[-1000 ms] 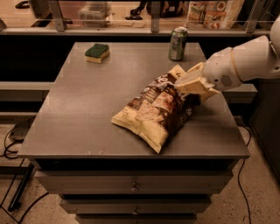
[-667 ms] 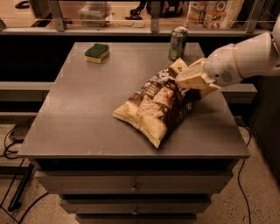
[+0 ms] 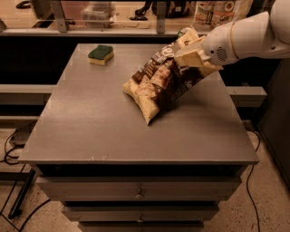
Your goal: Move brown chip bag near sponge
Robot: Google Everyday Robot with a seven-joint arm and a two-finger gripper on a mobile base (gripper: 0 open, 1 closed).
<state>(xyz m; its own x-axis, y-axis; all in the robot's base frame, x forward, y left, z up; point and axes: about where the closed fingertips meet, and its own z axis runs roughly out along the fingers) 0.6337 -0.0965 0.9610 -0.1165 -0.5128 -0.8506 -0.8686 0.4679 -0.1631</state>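
Next, my gripper lets go of the brown chip bag on the grey table (image 3: 107, 73) just in front of the sponge.
The brown chip bag (image 3: 158, 86) hangs tilted above the grey table (image 3: 90, 122), its lower corner pointing down near the table's middle right. My gripper (image 3: 192, 52) is shut on the bag's upper end, at the right rear of the table. The sponge (image 3: 100, 54), green top over yellow, lies at the back left of the table, well apart from the bag. The white arm (image 3: 244, 36) reaches in from the right.
The green can is hidden behind the bag and gripper. The table has drawers (image 3: 140, 195) below its front edge. A shelf with packages (image 3: 213, 11) runs behind the table. Cables (image 3: 13, 149) lie on the floor at left.
The gripper has lifted the chip bag off the table and carried it up and back; the bag now hangs tilted instead of lying flat.
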